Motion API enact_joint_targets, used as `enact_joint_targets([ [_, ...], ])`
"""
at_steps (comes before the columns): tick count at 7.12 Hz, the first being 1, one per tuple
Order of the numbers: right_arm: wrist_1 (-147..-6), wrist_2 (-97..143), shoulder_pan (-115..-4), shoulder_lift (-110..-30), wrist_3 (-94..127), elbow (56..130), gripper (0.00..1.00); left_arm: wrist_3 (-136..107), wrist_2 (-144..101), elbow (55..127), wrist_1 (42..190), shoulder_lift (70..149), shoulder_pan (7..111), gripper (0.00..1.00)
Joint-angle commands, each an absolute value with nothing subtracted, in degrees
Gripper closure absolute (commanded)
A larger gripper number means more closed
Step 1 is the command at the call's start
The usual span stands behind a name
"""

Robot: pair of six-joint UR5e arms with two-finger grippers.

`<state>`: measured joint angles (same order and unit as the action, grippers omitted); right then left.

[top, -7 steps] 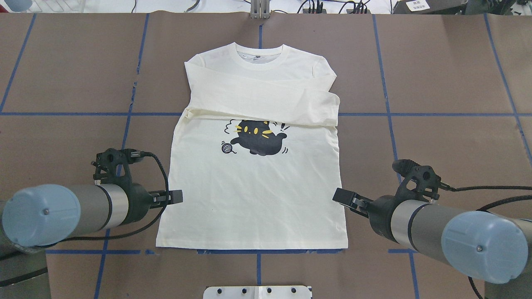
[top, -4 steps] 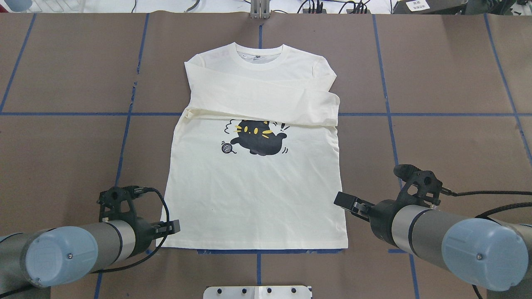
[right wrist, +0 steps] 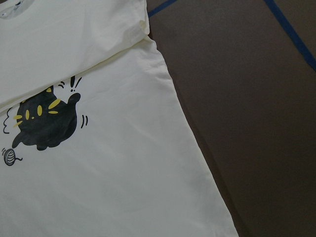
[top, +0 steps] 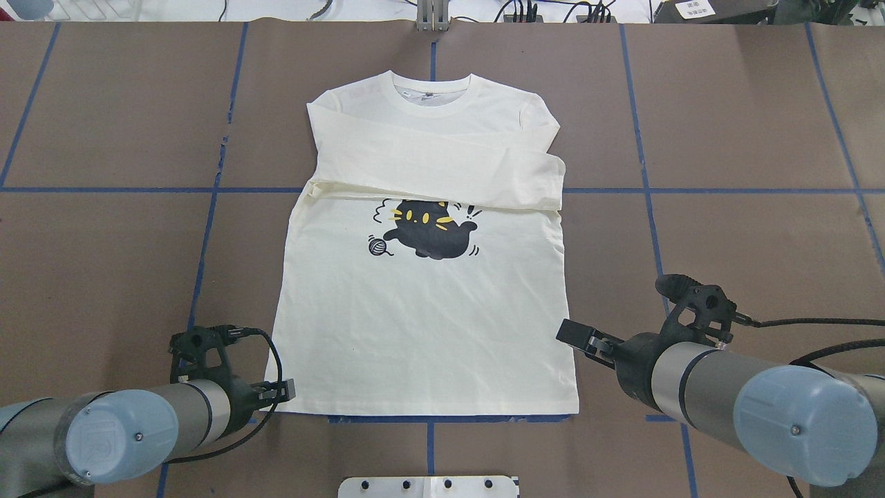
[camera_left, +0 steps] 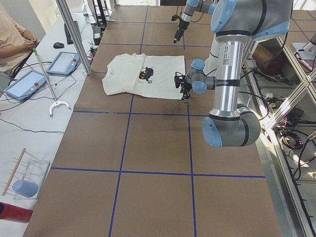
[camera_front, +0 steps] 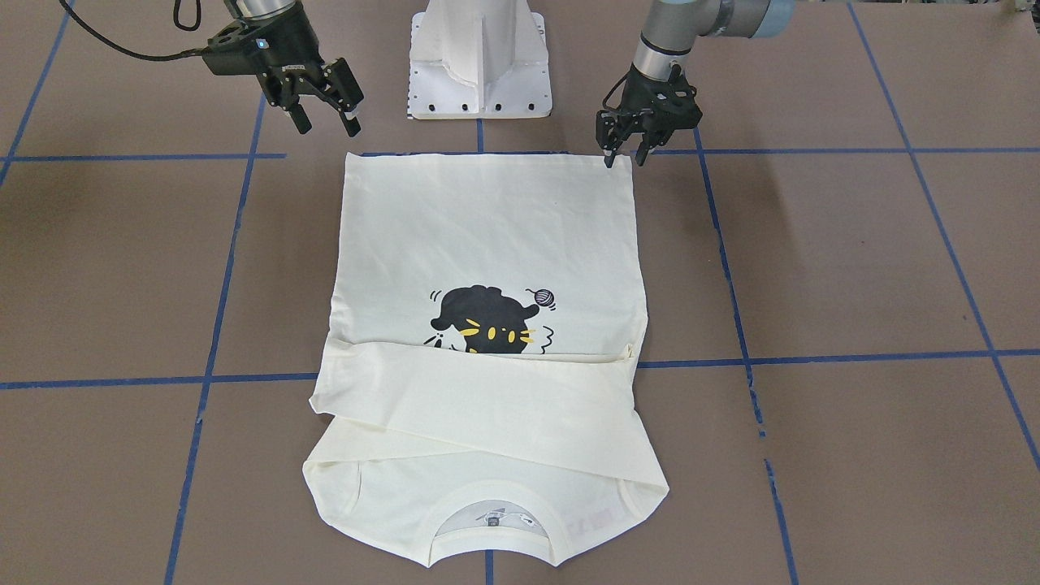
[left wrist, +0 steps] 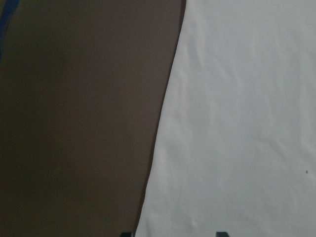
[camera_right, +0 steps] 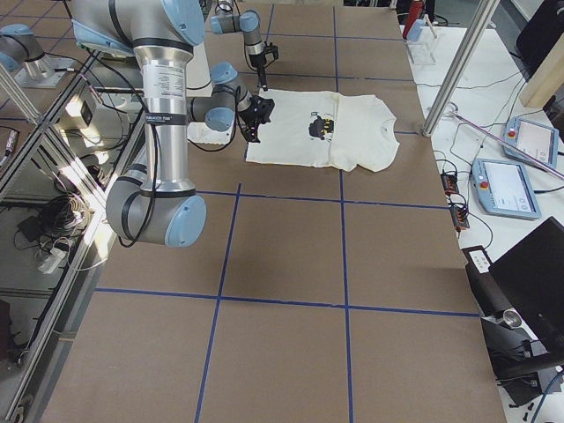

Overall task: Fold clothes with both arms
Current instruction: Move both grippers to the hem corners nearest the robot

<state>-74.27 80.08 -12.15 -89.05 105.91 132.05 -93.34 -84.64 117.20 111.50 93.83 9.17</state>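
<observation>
The cream shirt's free hem corner (camera_front: 352,159), across the hem from my left gripper, is next for my right gripper to go to and close on.
The clothes are one cream shirt (top: 422,332) lying flat and front up, with both sleeves folded across the chest just above the black cat print (top: 429,232). My left gripper (top: 280,393) is open and low at the hem's left corner. In the front-facing view the left gripper (camera_front: 624,156) straddles that corner, and its wrist view shows the shirt's side edge (left wrist: 163,123) running between the fingertips. My right gripper (top: 570,333) is open, held above the table beside the shirt's right edge near the hem. The front-facing view shows the right gripper (camera_front: 327,120) holding nothing.
The white pedestal base (camera_front: 479,65) stands just behind the hem. Blue tape lines (top: 207,228) grid the brown table. A person (camera_left: 12,39) sits at a side bench with tablets (camera_left: 24,81) beyond the collar end.
My left gripper has moved back along the shirt's left edge toward the robot, down to the hem corner. The right gripper has barely shifted. The shirt has not moved.
</observation>
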Motion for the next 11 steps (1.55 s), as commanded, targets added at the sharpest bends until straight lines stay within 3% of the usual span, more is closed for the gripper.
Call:
enact_joint_targets([
  [1, -74.27, 80.07, -12.13, -89.12, 105.91, 132.01, 0.01, -93.34, -84.64, 116.63, 111.45, 93.87, 8.44, 0.39],
  [3, -74.27, 80.07, -12.22, -89.12, 105.91, 131.92, 0.01, -93.34, -84.64, 116.63, 111.45, 93.96, 8.26, 0.48],
  [4, -74.27, 80.07, -12.13, -89.12, 105.91, 131.92, 0.01, -93.43, -84.64, 116.63, 111.45, 94.04, 8.17, 0.61],
  [6, -74.27, 79.98, -12.13, -89.12, 105.91, 131.92, 0.01, -93.43, -84.64, 116.63, 111.45, 93.96, 8.17, 0.65],
  [8, -74.27, 80.07, -12.13, -89.12, 105.91, 131.84, 0.01, -93.43, -84.64, 116.72, 111.45, 94.22, 8.0, 0.96],
  [11, -74.35, 78.41, -10.91, -89.12, 106.26, 130.35, 0.05, -93.43, -84.64, 117.59, 111.45, 94.57, 8.0, 1.0],
])
